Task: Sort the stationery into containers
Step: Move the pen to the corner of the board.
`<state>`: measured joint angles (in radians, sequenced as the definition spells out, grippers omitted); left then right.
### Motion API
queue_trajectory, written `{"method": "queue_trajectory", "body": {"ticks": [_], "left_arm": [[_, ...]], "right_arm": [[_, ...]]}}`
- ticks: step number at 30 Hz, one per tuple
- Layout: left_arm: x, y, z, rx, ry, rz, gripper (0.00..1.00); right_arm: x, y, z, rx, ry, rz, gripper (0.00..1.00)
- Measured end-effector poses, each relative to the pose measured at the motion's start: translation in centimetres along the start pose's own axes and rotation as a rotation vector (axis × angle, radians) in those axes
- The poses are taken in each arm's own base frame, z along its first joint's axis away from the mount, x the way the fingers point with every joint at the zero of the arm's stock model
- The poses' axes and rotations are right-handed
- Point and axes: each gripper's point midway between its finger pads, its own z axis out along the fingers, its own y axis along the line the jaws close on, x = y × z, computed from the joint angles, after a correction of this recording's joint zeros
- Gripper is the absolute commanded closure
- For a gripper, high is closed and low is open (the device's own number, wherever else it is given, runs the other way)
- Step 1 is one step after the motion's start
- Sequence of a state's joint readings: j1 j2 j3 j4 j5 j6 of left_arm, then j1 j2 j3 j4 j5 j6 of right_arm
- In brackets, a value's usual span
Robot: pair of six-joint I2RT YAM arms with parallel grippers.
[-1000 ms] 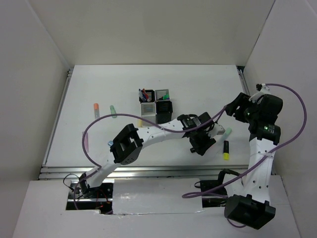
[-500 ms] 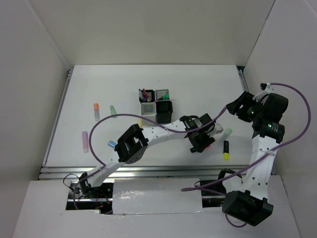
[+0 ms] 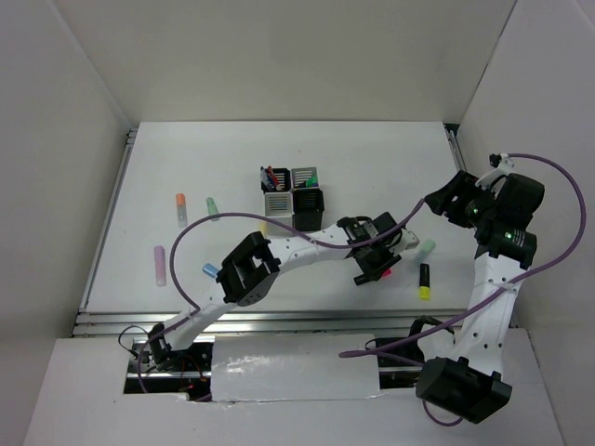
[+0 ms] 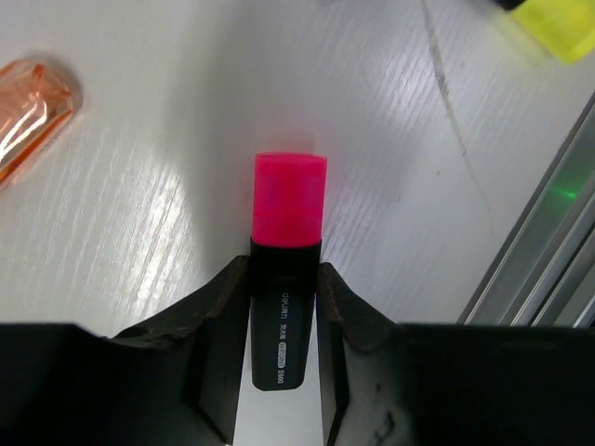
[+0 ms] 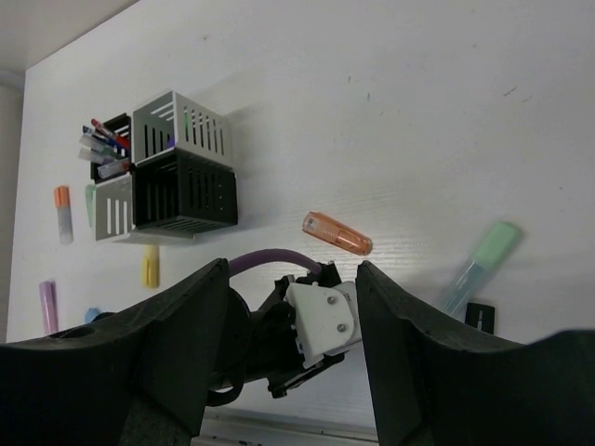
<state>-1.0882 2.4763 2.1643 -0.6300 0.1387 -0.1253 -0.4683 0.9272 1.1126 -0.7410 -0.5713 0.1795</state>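
Observation:
Next, I let go of the black highlighter with a pink end with my left gripper in the back silver-white cup holding the green highlighter [image 3: 307,181].
My left gripper [image 4: 285,271] is shut on a black highlighter with a pink end [image 4: 290,200], low over the table; it also shows in the top view [image 3: 374,268]. My right gripper [image 5: 293,353] is open and empty, raised at the right [image 3: 448,201]. The containers [image 3: 294,196], a 2x2 block of black and silver-white slotted cups, stand at the table's middle back [image 5: 177,172]. The back-left cup holds several pens. An orange translucent marker [image 5: 337,234] lies near my left gripper [image 4: 33,104].
A black highlighter with a yellow end [image 3: 424,282] and a pale green marker [image 3: 426,248] lie right of my left gripper. At the left lie orange [image 3: 180,206], green [image 3: 212,206], purple [image 3: 160,265], blue [image 3: 209,269] and yellow [image 3: 263,228] markers. The metal edge rail [image 4: 548,269] is close.
My left gripper has shifted slightly left and turned, with the pink end now showing at its tip. My right arm swung a little to the right, then held still.

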Motion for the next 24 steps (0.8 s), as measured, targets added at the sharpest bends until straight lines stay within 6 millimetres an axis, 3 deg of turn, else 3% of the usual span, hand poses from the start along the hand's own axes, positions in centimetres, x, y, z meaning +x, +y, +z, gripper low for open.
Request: {"method": "queue_trajectory", "body": {"ticks": [4, 8, 14, 24], "left_arm": [[2.0, 0.6, -1.2, -0.008, 0.039, 0.011, 0.75], [6.0, 1.3, -3.5, -0.021, 0.115, 0.035, 0.75], [11.9, 1.8, -6.8, -0.044, 0.248, 0.088, 0.47], [12.8, 1.8, -7.0, -0.106, 0.404, 0.114, 0.42]], "right_arm": [[0.2, 0.2, 0.0, -0.014, 0.01, 0.0, 0.37], [0.2, 0.3, 0.0, -0.022, 0.012, -0.004, 0.37], [0.3, 0.5, 0.0, -0.038, 0.018, -0.006, 0.37], [0.4, 0.6, 0.1, -0.045, 0.024, -0.005, 0.36]]}}
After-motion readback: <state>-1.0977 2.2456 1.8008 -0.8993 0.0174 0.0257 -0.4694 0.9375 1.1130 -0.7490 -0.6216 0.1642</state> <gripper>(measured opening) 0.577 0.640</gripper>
